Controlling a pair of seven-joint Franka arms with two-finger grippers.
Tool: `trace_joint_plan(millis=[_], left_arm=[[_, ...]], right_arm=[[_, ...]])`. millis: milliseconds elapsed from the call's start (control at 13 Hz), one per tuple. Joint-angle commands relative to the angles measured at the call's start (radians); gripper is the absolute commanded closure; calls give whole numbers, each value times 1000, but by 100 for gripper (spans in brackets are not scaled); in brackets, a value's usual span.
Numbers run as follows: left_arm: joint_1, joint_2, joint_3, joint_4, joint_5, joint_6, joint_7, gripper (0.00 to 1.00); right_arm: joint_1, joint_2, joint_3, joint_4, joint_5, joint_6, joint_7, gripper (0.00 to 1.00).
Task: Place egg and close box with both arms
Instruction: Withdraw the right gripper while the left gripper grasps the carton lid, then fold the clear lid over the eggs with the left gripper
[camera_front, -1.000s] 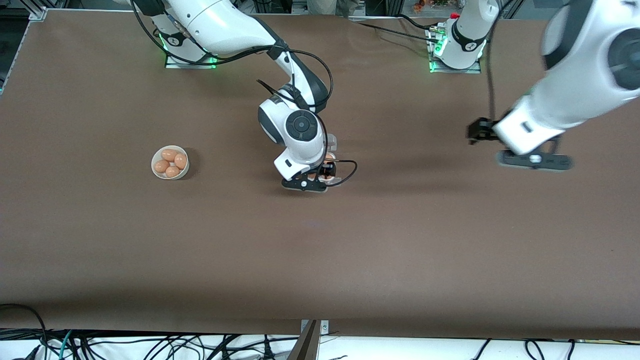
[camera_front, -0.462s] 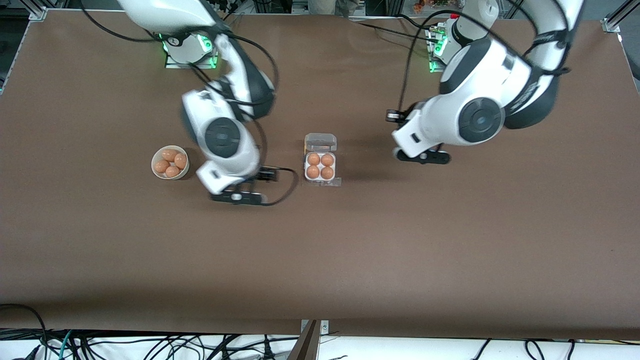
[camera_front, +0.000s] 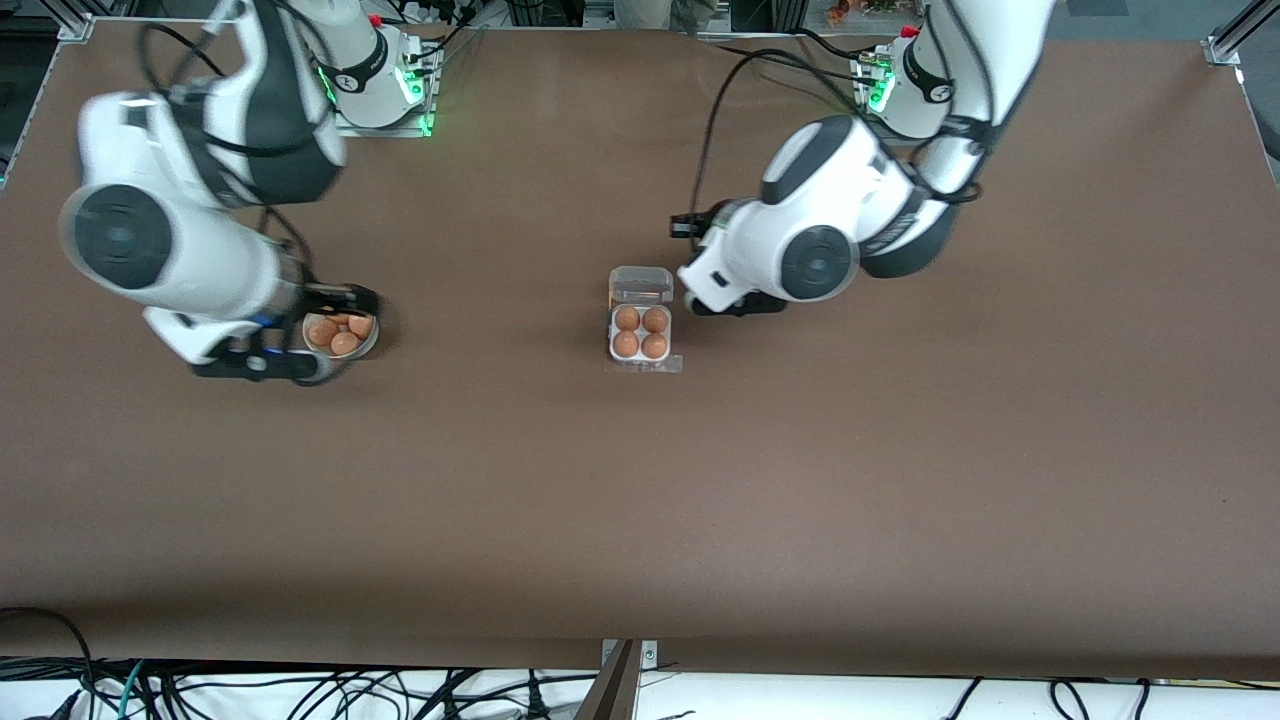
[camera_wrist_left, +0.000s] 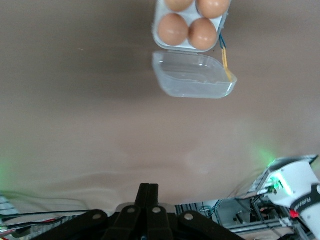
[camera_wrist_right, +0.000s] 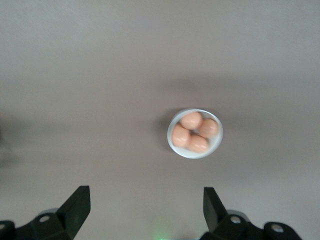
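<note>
The robot's left gripper will fold the lid over the eggs in the clear box (camera_front: 641, 332) (camera_wrist_left: 192, 17) with its fingers shut. The lid still lies open on the table.
The clear box (camera_front: 640, 330) sits mid-table with an egg in each of its four cells. Its lid (camera_front: 641, 284) lies open on the side toward the robot bases, and its tab (camera_front: 647, 363) points to the front camera. The left wrist view shows the box (camera_wrist_left: 192, 25) and its lid (camera_wrist_left: 192, 76). My left gripper (camera_front: 738, 303) hangs over the table beside the lid, toward the left arm's end; it is shut and empty (camera_wrist_left: 148, 192). My right gripper (camera_front: 255, 365) is over the table beside the white bowl (camera_front: 341, 325); it is open and empty (camera_wrist_right: 145, 210).
The white bowl (camera_wrist_right: 195, 133) holds several brown eggs and stands toward the right arm's end of the brown table (camera_front: 640, 500). Cables hang along the table's front edge (camera_front: 300, 690). The arm bases (camera_front: 380, 90) stand at the edge farthest from the front camera.
My right arm has swung from over the box to beside the bowl, uncovering four eggs in the box. My left arm has moved in from its end to beside the lid.
</note>
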Motion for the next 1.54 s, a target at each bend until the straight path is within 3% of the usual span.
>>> trace_joint_plan(millis=[0,231,462,692,769,923,1154,1308,1462], left_arm=[[-75,88,7,34,-15,69,-69,96],[-124,153,15,34,-4,111,-75,97],[-134,174,19,32,29,140,-75,98],[-134,194,19,35,85,160,-72,98],[-134,193,19,34,120,198,-71,98],[-132,203,21,34,167,261,-74,97],[-120,194,24,144,172,243,-114,93],[-111,179,54,181,177,175,-115,91],[-111,165,91,220,227,60,-111,77]], right_arm=[[10,-64,-82,-38,16,-42,-127,0],[10,-104,-160,-44,28,-72,-207,0],[-26,-159,-150,-79,28,-83,-207,0],[-286,-179,126,-85,25,-92,-193,0],[-331,-181,167,-85,22,-92,-193,0],[-374,-195,186,-85,25,-94,-193,0],[-512,-213,315,-85,25,-92,-195,0],[-513,-221,314,-85,20,-94,-195,0],[-513,-233,312,-85,20,-94,-193,0]])
